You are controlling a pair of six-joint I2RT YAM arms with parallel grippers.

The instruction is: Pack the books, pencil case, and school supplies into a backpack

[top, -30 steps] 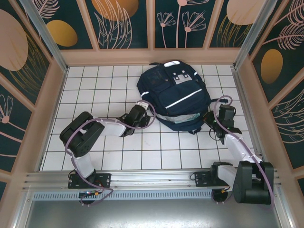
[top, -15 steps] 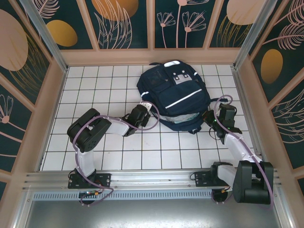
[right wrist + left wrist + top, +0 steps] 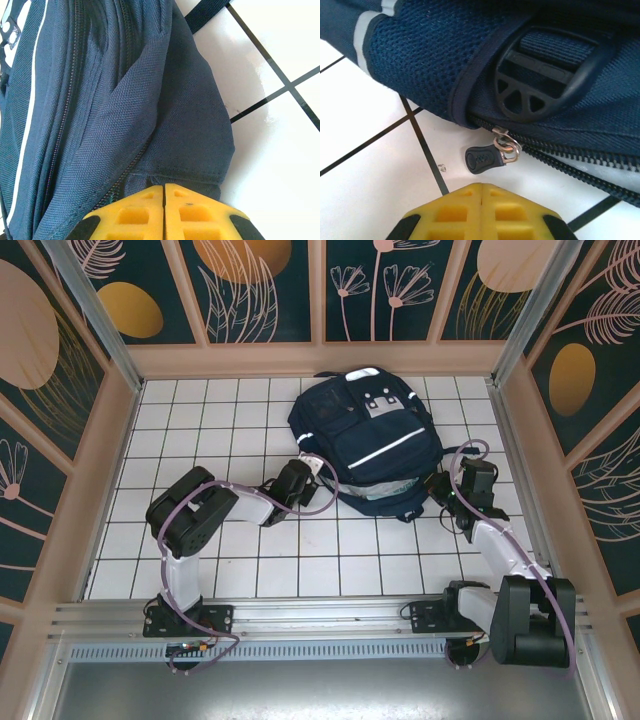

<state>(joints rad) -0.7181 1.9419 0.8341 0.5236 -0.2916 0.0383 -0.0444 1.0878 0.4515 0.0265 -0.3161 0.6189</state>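
Observation:
The black zipper pull sits beyond the closed fingertips of my left gripper, so next I open the fingers, move forward and grip the pull's tab [image 3: 484,159] before I zip the backpack.
The navy backpack [image 3: 365,440] lies flat on the white tiles, its unzipped mouth toward me with something pale showing inside. My left gripper [image 3: 308,468] is at its near left corner. In the left wrist view the yellow fingers [image 3: 481,186] are shut together with nothing between them, and the black zipper pull [image 3: 482,159] lies on the tile just ahead of the tips. My right gripper [image 3: 437,485] is at the near right corner, fingers [image 3: 164,187] shut, tips against a fold of backpack fabric [image 3: 125,100]. The books, pencil case and school supplies are hidden.
A black strap buckle [image 3: 545,80] sits above the zipper track [image 3: 580,155]. A dark strap [image 3: 205,15] trails onto the tiles on the right. Wooden walls ring the tiled floor [image 3: 200,420], with bare tiles left of and in front of the backpack.
My left gripper has stayed shut and slid a little right toward the backpack's corner. The right arm has hardly moved.

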